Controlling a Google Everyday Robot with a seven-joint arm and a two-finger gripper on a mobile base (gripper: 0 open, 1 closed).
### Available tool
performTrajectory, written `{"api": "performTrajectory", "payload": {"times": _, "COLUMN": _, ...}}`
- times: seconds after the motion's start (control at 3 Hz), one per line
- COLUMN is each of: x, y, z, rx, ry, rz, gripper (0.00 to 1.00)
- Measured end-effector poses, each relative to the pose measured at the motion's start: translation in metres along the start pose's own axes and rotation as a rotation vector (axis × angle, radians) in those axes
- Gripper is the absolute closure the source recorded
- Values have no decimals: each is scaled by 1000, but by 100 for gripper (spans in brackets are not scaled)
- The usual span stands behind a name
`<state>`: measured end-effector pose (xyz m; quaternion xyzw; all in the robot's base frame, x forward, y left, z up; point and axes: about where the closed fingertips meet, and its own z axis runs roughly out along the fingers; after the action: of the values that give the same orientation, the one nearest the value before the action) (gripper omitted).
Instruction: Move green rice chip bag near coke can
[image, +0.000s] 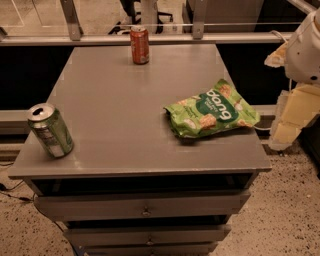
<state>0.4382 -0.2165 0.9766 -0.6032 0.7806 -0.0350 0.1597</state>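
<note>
My gripper goes to the green rice chip bag next. It should then close on the bag's middle, across the dark green label (216, 107).
The green rice chip bag (212, 115) lies flat on the right side of the grey table (125, 100), near its right edge, with its dark green label facing up. The coke can (140, 45) stands upright at the far edge of the table, left of centre and well apart from the bag. My gripper (287, 131) hangs off the table's right side, just right of the bag and well above the table top's height, holding nothing that shows.
A green-and-silver can (50, 131) stands at the table's front left corner. Drawers (145, 210) sit under the table top. A metal rail (150, 39) runs behind the far edge. A speckled floor (285, 215) lies to the right.
</note>
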Motion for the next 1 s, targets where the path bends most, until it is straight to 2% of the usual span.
{"api": "performTrajectory", "payload": {"times": 0.33, "x": 0, "y": 0, "z": 3, "rx": 2, "ry": -6, "rz": 0, "gripper": 0}}
{"api": "performTrajectory", "payload": {"times": 0.67, "x": -1, "y": -4, "z": 40, "rx": 8, "ry": -88, "rz": 1, "gripper": 0}}
{"api": "performTrajectory", "payload": {"times": 1.0, "x": -11, "y": -18, "z": 79, "rx": 19, "ry": -185, "rz": -5, "gripper": 0}}
